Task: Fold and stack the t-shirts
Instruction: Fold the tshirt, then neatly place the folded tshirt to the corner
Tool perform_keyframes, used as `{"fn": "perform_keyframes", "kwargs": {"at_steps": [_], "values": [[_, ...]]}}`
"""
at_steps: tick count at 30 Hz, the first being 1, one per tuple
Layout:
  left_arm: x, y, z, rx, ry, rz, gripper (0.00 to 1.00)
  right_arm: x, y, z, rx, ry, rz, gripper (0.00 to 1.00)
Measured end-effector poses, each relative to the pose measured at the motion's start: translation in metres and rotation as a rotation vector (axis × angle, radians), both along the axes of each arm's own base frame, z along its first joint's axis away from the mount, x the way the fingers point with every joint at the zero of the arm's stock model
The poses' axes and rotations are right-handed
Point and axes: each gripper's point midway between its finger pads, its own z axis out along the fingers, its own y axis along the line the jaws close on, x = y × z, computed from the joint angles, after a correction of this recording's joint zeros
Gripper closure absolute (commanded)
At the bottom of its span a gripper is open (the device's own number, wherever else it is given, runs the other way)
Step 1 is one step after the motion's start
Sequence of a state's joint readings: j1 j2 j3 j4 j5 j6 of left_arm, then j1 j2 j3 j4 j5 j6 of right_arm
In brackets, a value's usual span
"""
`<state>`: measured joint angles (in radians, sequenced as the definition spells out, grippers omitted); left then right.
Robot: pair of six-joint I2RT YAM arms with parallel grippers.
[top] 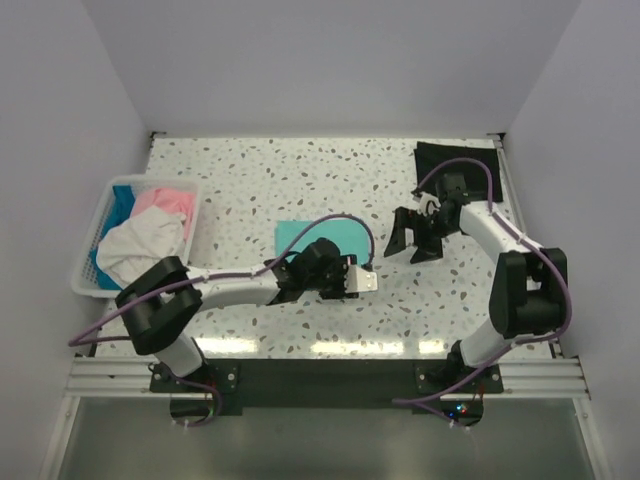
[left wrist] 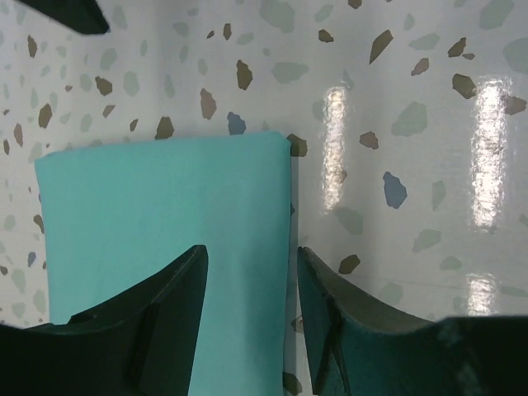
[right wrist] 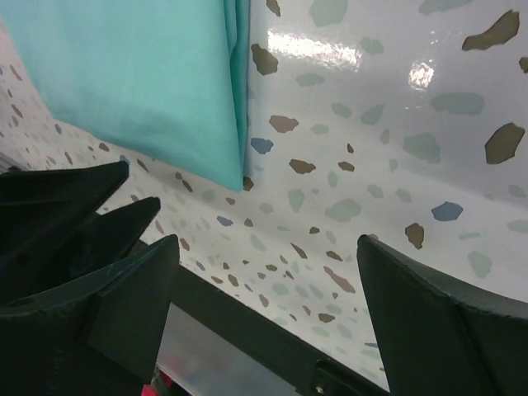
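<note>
Next, the robot's right gripper needs to move to the teal-green t-shirt's side edge (top: 369, 239) (right wrist: 238, 87), the one nearest to that gripper, and close there.
A teal-green t-shirt (top: 322, 234) lies folded flat in a neat rectangle at the table's middle. My left gripper (top: 310, 260) hovers at its near edge. In the left wrist view the jaws (left wrist: 252, 249) stand apart over the shirt's (left wrist: 157, 206) right edge, gripping nothing. My right gripper (top: 412, 240) sits to the right of the shirt, open wide and empty (right wrist: 268, 239), with the shirt's corner (right wrist: 140, 74) ahead of it. A black t-shirt (top: 455, 158) lies at the back right corner. Pink (top: 165, 202), white (top: 140, 245) and bright blue (top: 122, 200) t-shirts are piled in the basket.
The white basket (top: 88, 285) with small holes stands at the table's left edge. The speckled tabletop (top: 300, 170) is walled on three sides. A black rail (top: 330, 370) runs along the near edge between the two arm bases.
</note>
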<state>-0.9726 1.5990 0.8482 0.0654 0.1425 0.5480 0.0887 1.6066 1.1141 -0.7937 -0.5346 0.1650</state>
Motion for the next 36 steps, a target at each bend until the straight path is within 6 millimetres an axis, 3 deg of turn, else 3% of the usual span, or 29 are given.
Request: {"fn": "perform_keyframes", "kwargs": {"at_steps": [6,12,18,20,25,31,36], "values": [[-0.01,-0.027,-0.019,0.038,-0.11,-0.106,0.55,-0.003,0.0,-0.003,0.003,0.012,-0.016,0.08],[-0.014,-0.035,-0.045,0.087,-0.136,-0.163,0.57,-0.002,0.003,-0.008,0.021,0.036,-0.026,0.08],[-0.002,-0.046,-0.045,0.067,-0.172,-0.16,0.67,-0.003,0.009,-0.012,0.054,0.069,-0.03,0.08],[0.003,-0.046,-0.047,0.068,-0.162,-0.154,0.82,-0.003,0.011,-0.012,0.068,0.072,-0.029,0.08],[0.011,-0.043,-0.047,0.057,-0.132,-0.15,1.0,-0.004,0.018,-0.024,0.113,0.135,-0.026,0.15],[0.014,-0.041,-0.037,0.008,-0.064,-0.17,1.0,0.0,0.03,-0.044,0.186,0.228,-0.044,0.22],[0.023,-0.04,-0.013,-0.057,-0.042,-0.165,1.0,0.01,0.046,-0.043,0.267,0.234,-0.063,0.24]]}}
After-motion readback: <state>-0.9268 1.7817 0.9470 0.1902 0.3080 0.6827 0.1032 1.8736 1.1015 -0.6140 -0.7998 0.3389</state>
